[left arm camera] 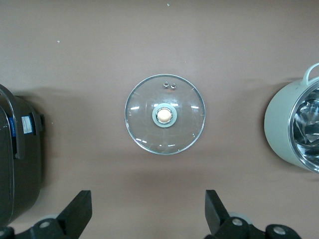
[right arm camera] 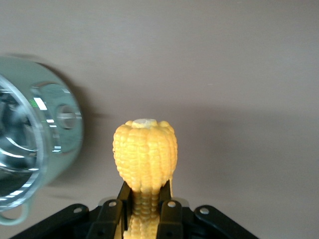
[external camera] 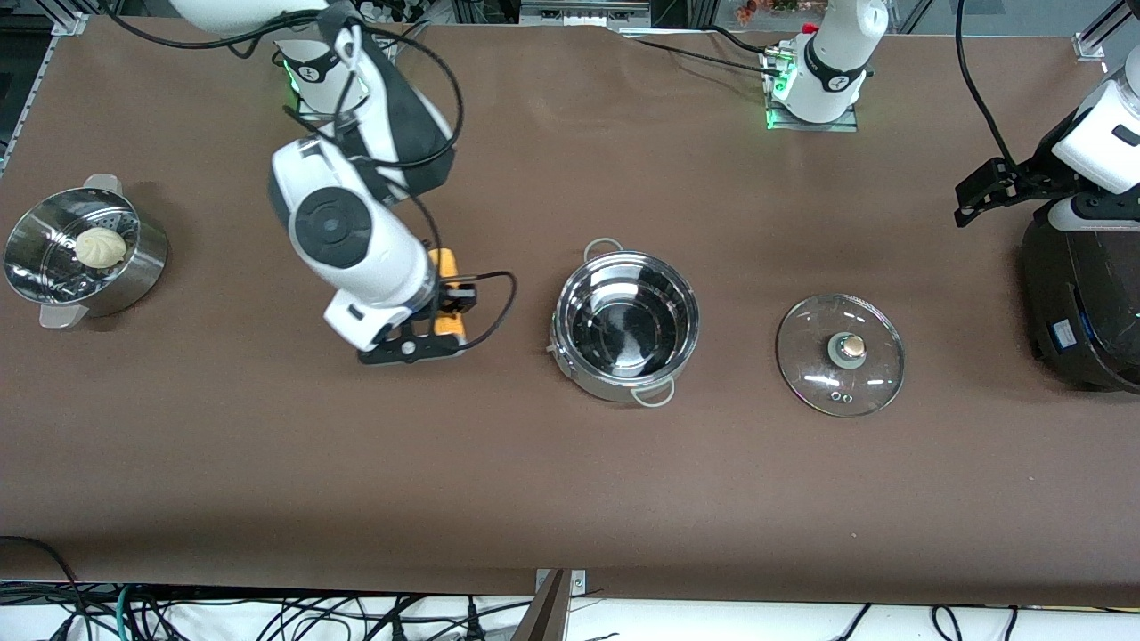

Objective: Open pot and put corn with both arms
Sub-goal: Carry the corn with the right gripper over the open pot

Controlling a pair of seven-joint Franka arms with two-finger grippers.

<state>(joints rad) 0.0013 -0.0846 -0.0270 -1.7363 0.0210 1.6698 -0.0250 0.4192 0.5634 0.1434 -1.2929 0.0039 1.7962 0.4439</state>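
Next, my right gripper will carry the yellow corn cob over and release it on the shiny bottom inside the open steel pot (external camera: 625, 315). The corn cob is now held high above the table beside the pot.
The steel pot (external camera: 626, 325) stands open mid-table, with nothing in it. Its glass lid (external camera: 840, 353) lies flat on the table beside it, toward the left arm's end. My right gripper (external camera: 454, 303) is shut on the yellow corn cob (external camera: 444, 264), high over the table beside the pot toward the right arm's end. The right wrist view shows the corn (right arm camera: 145, 149) clamped between the fingers of the right gripper (right arm camera: 145, 199), with the pot (right arm camera: 30, 149) close by. My left gripper (external camera: 966, 203) is open and empty, raised beside the black appliance. In the left wrist view the left gripper (left arm camera: 148, 211) is above the lid (left arm camera: 165, 114).
A big black appliance (external camera: 1082, 303) stands at the left arm's end of the table. A perforated steamer basket (external camera: 134, 267) with a white bun (external camera: 100, 247) stands at the right arm's end. The brown table's front edge (external camera: 570, 583) runs near the camera.
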